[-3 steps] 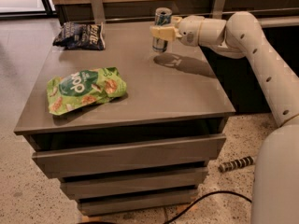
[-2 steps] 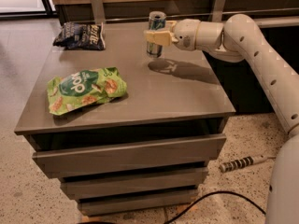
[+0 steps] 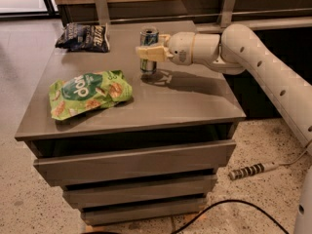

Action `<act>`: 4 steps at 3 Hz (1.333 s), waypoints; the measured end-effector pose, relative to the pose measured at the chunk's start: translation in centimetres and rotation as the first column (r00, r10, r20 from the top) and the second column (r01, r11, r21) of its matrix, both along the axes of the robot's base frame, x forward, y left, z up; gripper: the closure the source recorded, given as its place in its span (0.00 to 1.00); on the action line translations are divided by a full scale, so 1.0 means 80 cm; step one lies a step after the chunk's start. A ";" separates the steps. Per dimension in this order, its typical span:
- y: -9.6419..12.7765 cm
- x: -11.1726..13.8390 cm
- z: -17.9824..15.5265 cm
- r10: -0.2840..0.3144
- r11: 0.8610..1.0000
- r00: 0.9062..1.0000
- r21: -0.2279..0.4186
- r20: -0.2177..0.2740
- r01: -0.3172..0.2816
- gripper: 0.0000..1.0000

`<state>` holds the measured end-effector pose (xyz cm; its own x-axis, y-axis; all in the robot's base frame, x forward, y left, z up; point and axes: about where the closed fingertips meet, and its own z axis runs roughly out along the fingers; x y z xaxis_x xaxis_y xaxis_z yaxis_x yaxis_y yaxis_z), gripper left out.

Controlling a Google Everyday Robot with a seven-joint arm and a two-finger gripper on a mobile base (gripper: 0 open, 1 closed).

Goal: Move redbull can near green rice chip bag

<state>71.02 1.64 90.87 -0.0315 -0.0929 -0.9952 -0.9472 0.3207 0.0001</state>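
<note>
I should set the redbull can upright with my gripper on the grey tabletop (image 3: 141, 83) beside the green rice chip bag's back corner.
The redbull can (image 3: 148, 38) is upright, blue and silver, held just above the grey tabletop (image 3: 161, 101) near its middle back. My gripper (image 3: 149, 52) is shut on the can's middle, its pale fingers (image 3: 144, 53) wrapped across it, the white arm reaching in from the right. The green rice chip bag (image 3: 88, 92) lies flat at the front left of the table, a short gap to the left and front of the can.
A dark blue chip bag (image 3: 84, 36) lies at the table's back left corner. Two metal posts (image 3: 101, 4) rise behind the table against a wooden counter. Drawers sit under the tabletop. A power strip (image 3: 249, 171) and black cable lie on the floor at right.
My gripper has carried the can leftward and toward the front, away from the back right of the table, closer to the green bag.
</note>
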 end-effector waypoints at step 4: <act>0.035 -0.029 -0.023 0.057 0.997 0.998 -0.039 -0.040 -0.059 0.79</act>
<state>68.68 4.48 89.04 -0.0636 -0.1355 -0.9887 -0.9638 0.2655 0.0256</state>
